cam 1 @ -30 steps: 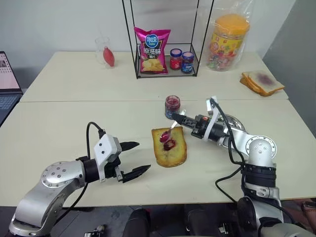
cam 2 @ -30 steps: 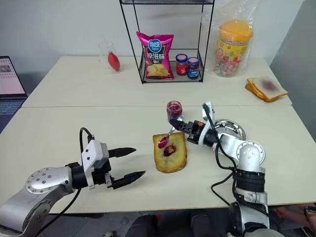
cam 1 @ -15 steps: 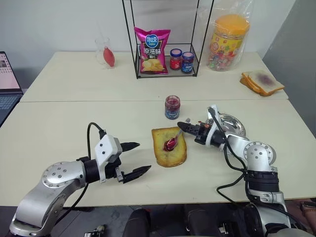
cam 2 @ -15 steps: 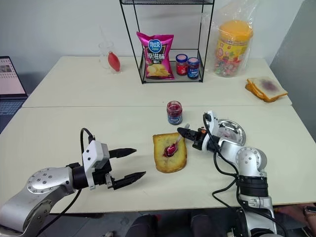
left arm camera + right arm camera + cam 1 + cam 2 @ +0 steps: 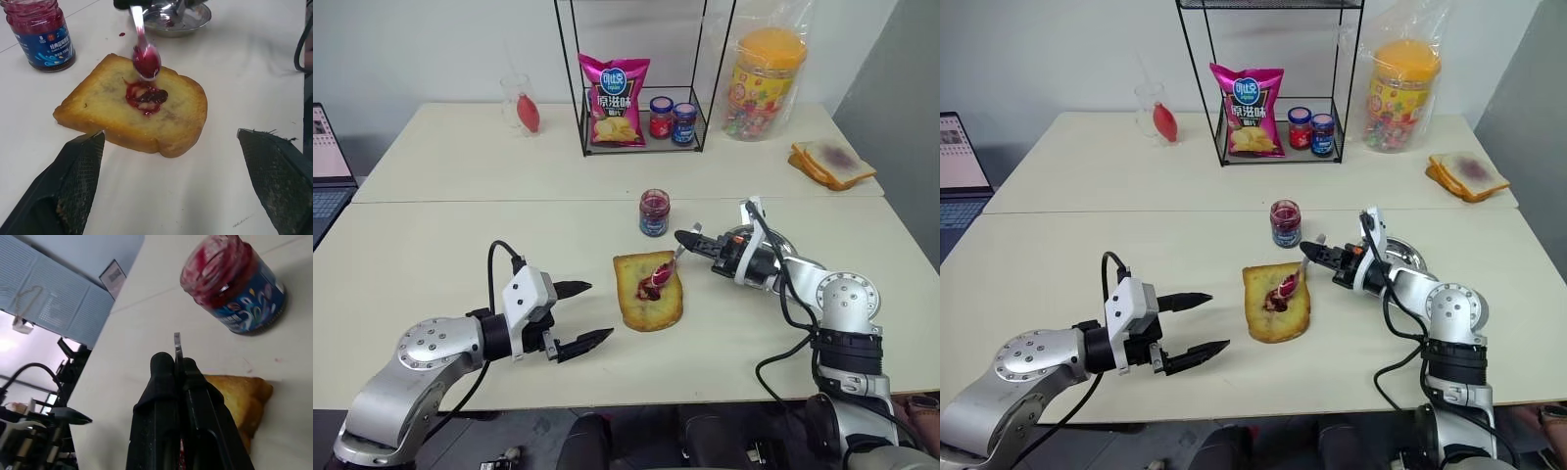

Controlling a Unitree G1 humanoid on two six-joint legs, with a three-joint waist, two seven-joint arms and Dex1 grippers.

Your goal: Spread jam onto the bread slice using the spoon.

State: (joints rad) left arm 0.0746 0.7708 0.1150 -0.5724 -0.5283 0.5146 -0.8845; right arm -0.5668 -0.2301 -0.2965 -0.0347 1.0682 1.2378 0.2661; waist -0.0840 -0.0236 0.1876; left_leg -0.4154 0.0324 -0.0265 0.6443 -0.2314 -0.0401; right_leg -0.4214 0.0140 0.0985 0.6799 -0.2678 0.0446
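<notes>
The spoon will go down in the shallow metal dish (image 5: 771,259) next to the bread slice, and I need to set it there with my right gripper.
The bread slice (image 5: 648,294) lies flat near the table's middle with a red jam blob (image 5: 145,96) on its centre. The open jam jar (image 5: 654,212) stands just behind it. My right gripper (image 5: 691,241) is shut on the spoon's handle and reaches in from the right. The spoon (image 5: 664,270) slants down to the slice, and its jam-coated bowl (image 5: 145,61) sits over the far part of the bread, just past the blob. I cannot tell whether it touches. My left gripper (image 5: 598,311) is open and empty, left of the slice and above the table.
A shallow metal dish (image 5: 1402,253) sits right of the bread, behind my right arm. At the back stands a wire rack (image 5: 641,147) holding a chips bag and two lidded jars. Beside it is a candy tub (image 5: 766,83). A stack of bread slices (image 5: 832,162) lies far right.
My right gripper lowered the spoon's bowl onto the slice, then drew it back to the right and slightly up. The left gripper has stayed still and open.
</notes>
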